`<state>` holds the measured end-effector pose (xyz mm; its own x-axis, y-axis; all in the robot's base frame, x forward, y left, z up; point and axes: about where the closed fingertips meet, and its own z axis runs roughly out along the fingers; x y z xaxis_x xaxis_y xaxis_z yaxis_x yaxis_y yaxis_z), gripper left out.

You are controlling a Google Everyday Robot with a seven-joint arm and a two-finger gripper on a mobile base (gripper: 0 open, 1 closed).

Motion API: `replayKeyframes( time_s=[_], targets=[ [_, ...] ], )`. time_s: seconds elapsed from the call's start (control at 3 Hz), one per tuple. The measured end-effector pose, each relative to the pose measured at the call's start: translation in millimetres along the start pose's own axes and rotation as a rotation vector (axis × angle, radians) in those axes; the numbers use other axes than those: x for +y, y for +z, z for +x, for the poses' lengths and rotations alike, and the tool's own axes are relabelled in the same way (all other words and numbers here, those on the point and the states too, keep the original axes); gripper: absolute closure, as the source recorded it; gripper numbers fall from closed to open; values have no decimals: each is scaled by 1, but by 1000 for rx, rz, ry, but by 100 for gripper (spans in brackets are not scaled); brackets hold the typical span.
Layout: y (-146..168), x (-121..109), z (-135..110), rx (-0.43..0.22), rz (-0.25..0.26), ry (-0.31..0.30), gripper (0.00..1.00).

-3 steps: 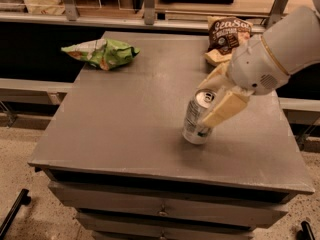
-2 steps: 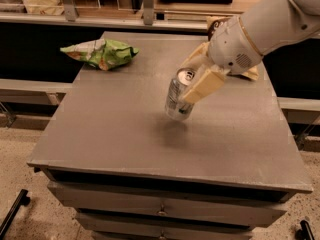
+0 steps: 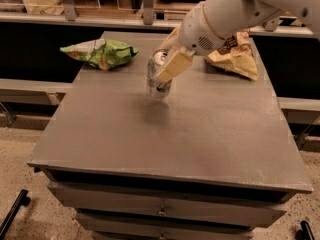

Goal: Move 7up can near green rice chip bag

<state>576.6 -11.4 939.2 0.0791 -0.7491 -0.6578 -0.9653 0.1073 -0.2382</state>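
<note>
Next, my gripper lets go of the 7up can on the grey table [image 3: 133, 75] next to the end of the green rice chip bag that faces the brown bag.
The 7up can [image 3: 159, 79], silver-white with green marks and a pull-tab top, hangs tilted a little above the grey table [image 3: 170, 134], its shadow below it. My gripper [image 3: 167, 66] is shut on the can, with a cream finger [image 3: 172, 66] across its near side; the white arm reaches in from the upper right. The green rice chip bag [image 3: 102, 52], wrinkly light green with white and orange patches, lies at the table's far left, left of the can and apart from it.
A brown and tan chip bag [image 3: 235, 54] lies at the far right, partly behind my arm. The table stands on a drawer cabinet [image 3: 160, 211]. Dark benches and a rail run behind.
My gripper has lifted the can off the table and carried it left and away from the front, toward the green bag. The bags have not moved.
</note>
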Motion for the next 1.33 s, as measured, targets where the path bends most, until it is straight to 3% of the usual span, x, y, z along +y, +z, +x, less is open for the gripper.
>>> replayKeyframes(
  time_s=[0.67,1.0,1.33],
  targets=[
    [68,-59,-18,43,-5,74,100],
    [78,-79,-32,42,7,71,100],
    [82,-92,-42,35,21,62,85]
  ],
)
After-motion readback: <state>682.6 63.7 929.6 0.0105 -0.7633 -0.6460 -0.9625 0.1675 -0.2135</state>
